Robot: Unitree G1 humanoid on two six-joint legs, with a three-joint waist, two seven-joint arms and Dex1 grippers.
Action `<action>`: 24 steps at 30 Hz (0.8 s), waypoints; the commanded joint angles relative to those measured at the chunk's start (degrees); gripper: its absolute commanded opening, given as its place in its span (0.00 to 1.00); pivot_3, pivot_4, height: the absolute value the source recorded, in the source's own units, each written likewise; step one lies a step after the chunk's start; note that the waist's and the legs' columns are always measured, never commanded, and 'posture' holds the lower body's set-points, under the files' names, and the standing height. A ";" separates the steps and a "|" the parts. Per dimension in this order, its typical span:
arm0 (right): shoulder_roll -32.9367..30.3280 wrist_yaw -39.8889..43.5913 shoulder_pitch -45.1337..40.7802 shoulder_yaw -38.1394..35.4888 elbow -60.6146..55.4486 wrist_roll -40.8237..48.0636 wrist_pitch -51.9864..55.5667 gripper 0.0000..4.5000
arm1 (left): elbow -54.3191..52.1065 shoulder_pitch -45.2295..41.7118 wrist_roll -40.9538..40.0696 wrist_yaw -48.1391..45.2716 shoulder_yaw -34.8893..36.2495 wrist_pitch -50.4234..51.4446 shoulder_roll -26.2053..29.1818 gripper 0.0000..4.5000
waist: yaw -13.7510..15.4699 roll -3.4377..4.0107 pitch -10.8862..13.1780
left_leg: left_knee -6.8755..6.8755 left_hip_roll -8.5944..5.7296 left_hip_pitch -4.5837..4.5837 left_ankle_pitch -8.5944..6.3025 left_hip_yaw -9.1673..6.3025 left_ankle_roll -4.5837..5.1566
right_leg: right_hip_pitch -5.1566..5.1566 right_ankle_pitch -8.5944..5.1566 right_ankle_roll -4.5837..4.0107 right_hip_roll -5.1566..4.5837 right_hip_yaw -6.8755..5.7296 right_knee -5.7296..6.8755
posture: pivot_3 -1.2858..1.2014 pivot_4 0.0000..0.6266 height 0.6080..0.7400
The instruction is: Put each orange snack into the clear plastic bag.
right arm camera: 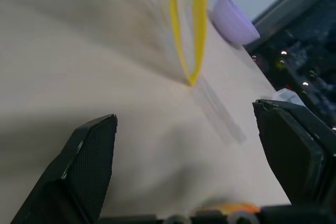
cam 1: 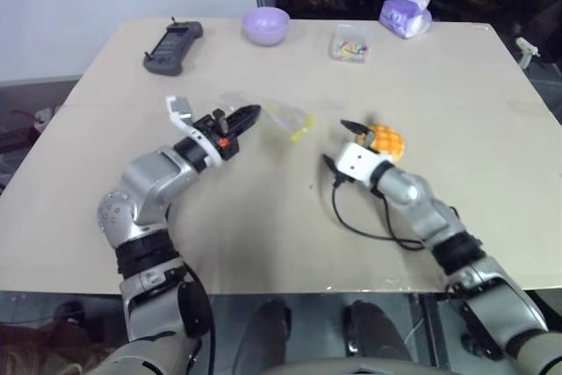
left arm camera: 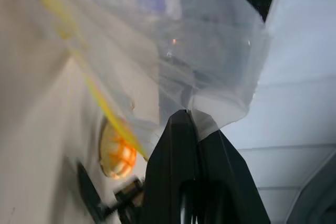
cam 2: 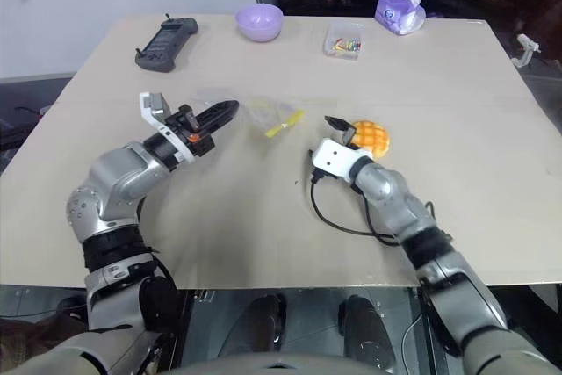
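The clear plastic bag is held by its plain film in my left gripper, so my right gripper should take the bag's yellow strip (cam 1: 302, 127) before my left gripper moves there.
My left gripper (cam 1: 248, 115) is shut on one edge of the clear plastic bag (cam 1: 283, 117) and holds that edge up off the table. The bag's yellow strip (cam 1: 301, 133) hangs at its lower far end. In the left wrist view the black fingers (left arm camera: 181, 129) pinch the crinkly film (left arm camera: 205, 51). The orange snack (cam 1: 387, 140), a domed bun with a grid top, lies on the table right of the bag. My right gripper (cam 1: 356, 133) is open right beside the bun on its bag side. Its fingers (right arm camera: 89, 156) stand wide apart and point toward the yellow strip (right arm camera: 191, 24).
At the table's far edge stand a lilac bowl (cam 1: 266, 24), a small clear box of coloured bits (cam 1: 349, 44) and a purple tissue pack (cam 1: 406, 13). A black handset (cam 1: 173, 46) lies far left. A black cable (cam 1: 351, 217) loops under my right forearm.
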 commanded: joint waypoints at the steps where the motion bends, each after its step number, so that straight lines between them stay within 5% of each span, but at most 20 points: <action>1: 3.75 -7.64 -6.46 -0.30 10.73 -1.35 -5.87 1.00 | -2.16 0.86 -1.50 -1.43 0.58 1.05 2.22 0.01 | -0.06 -0.01 0.00 | -0.01 0.00 0.00 0.00 -0.01 0.00 | 0.00 0.00 0.00 0.00 0.00 -0.01 | 0.52 0.24 1.00; 9: 8.77 -10.79 -16.84 0.76 31.25 -2.42 -16.85 1.00 | -4.91 4.72 -1.50 -2.32 2.29 0.93 4.29 0.01 | -0.61 -0.02 0.01 | -0.04 -0.02 -0.05 0.00 -0.02 0.00 | 0.03 0.01 -0.01 -0.03 -0.02 -0.16 | 0.52 0.24 1.00; 15: 11.39 -11.55 -20.33 1.74 38.80 -3.98 -20.30 0.51 | -5.50 7.16 -1.50 -3.99 3.33 1.47 6.69 0.00 | -1.31 -0.02 0.01 | -0.09 0.00 -0.05 0.00 -0.04 0.00 | 0.01 0.01 -0.01 -0.02 -0.04 -0.18 | 0.52 0.24 1.00; 19: 11.97 -13.38 -22.06 2.21 40.57 -5.32 -21.73 0.08 | -5.45 7.88 -1.50 -4.88 3.18 1.51 7.48 0.00 | -1.30 -0.01 0.01 | -0.10 0.03 -0.04 0.00 -0.03 0.00 | 0.00 0.01 -0.01 0.01 -0.01 -0.17 | 0.52 0.24 1.00; 20: 11.98 -14.20 -22.54 2.42 40.85 -5.85 -21.87 0.01 | -5.57 8.25 -1.50 -5.03 3.03 1.47 7.57 0.00 | -1.27 -0.01 0.01 | -0.10 0.02 -0.04 0.00 -0.03 0.00 | 0.00 0.01 -0.01 0.00 -0.01 -0.17 | 0.52 0.24 1.00; 24: 11.84 -15.13 -23.81 2.46 41.53 -6.63 -22.31 0.01 | -6.36 9.56 -1.50 -5.82 2.49 1.46 7.61 0.00 | -1.21 -0.01 0.01 | -0.10 0.01 -0.04 0.00 -0.03 0.00 | 0.00 0.01 -0.01 0.00 -0.01 -0.17 | 0.52 0.24 1.00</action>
